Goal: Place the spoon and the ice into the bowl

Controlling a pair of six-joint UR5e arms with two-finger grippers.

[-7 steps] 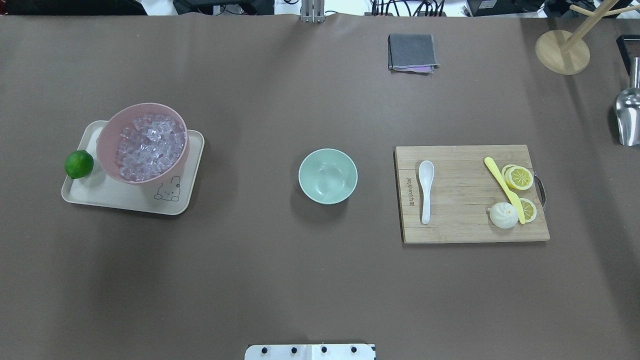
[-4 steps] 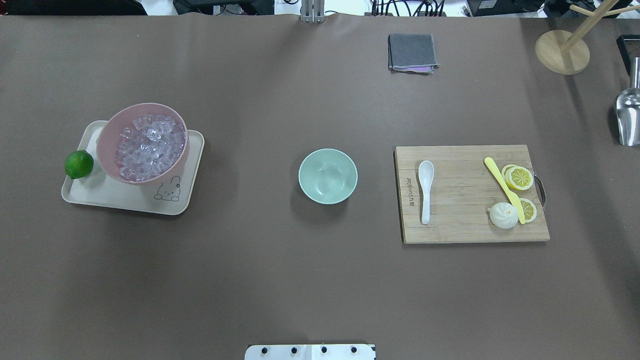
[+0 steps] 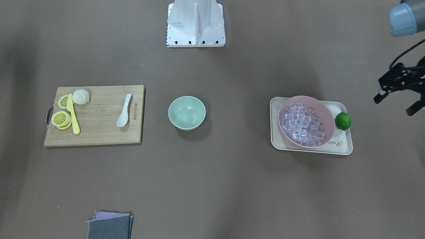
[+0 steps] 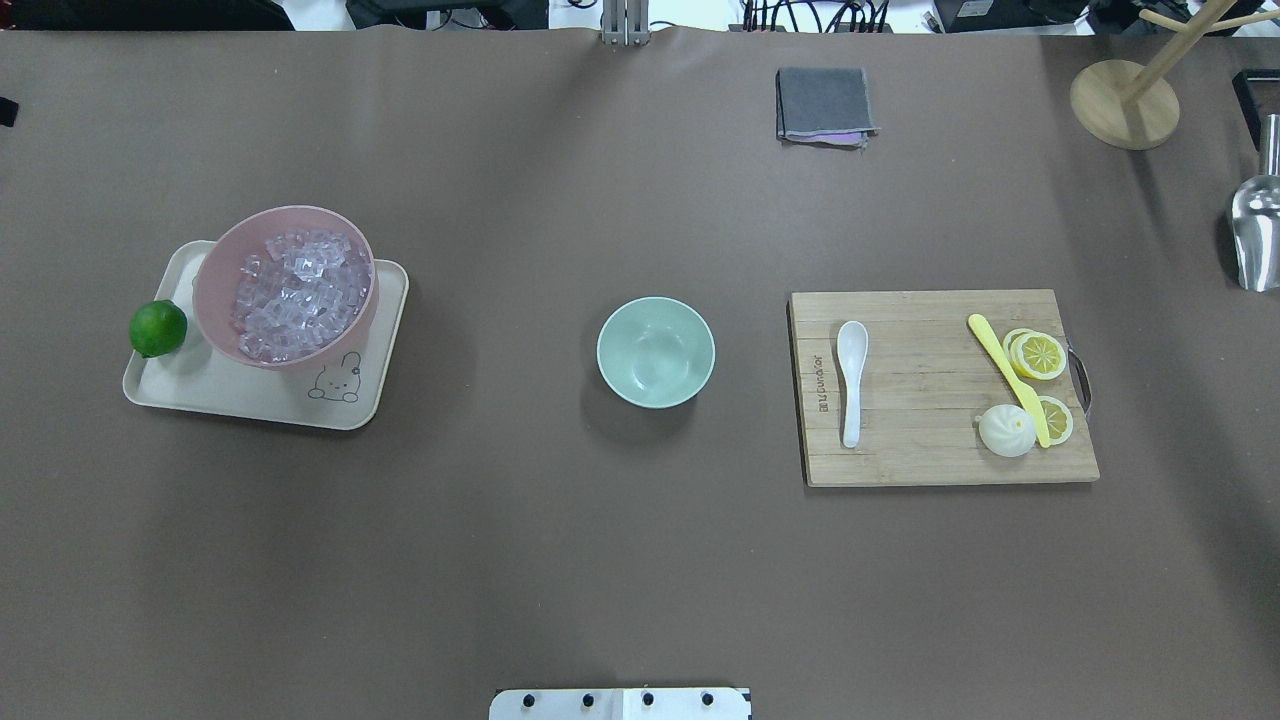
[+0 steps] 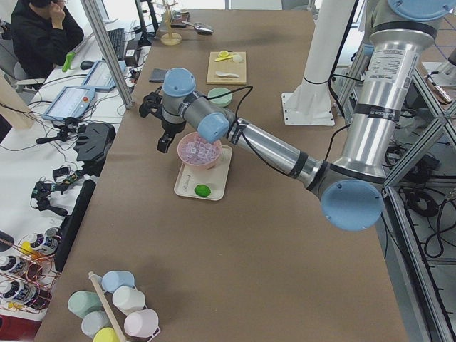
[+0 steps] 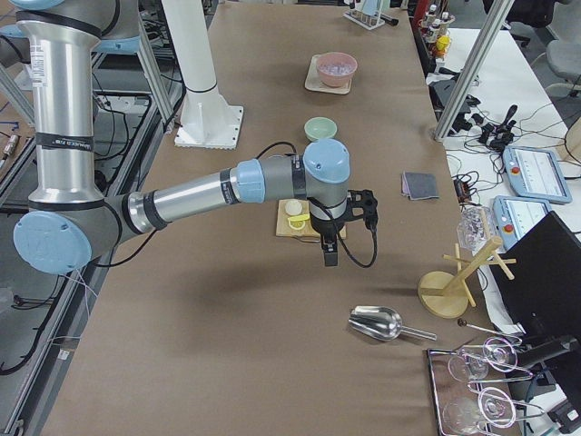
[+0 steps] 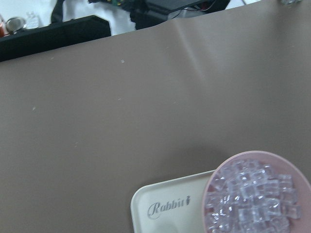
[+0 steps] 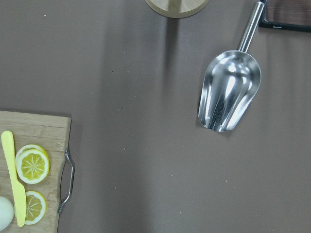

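Note:
The robot's left gripper needs to next reach into the pink bowl and close on the ice cubes toward the pink bowl's side (image 3: 297, 135) (image 7: 263, 184) away from the lime.
The white spoon (image 4: 851, 383) lies on the wooden cutting board (image 4: 930, 450), right of the empty mint-green bowl (image 4: 656, 352) at the table's middle. The clear ice cubes (image 4: 297, 293) fill a pink bowl (image 4: 212, 285) on a cream tray (image 4: 230, 400) at the left. My left gripper (image 3: 396, 104) hovers open and empty beyond the tray's outer side, near the lime. My right gripper (image 6: 329, 247) shows only in the exterior right view, above the table just beyond the board's outer end; it is open.
A lime (image 4: 158, 328) sits on the tray. A yellow knife (image 4: 1008, 378), lemon slices (image 4: 1038, 355) and a white bun (image 4: 1006, 431) share the board. A metal scoop (image 4: 1258, 235), a wooden stand (image 4: 1125, 103) and a folded grey cloth (image 4: 824, 105) lie far right and back.
A small black part of my left gripper has come into the overhead view at its far left edge. Nothing on the table has moved.

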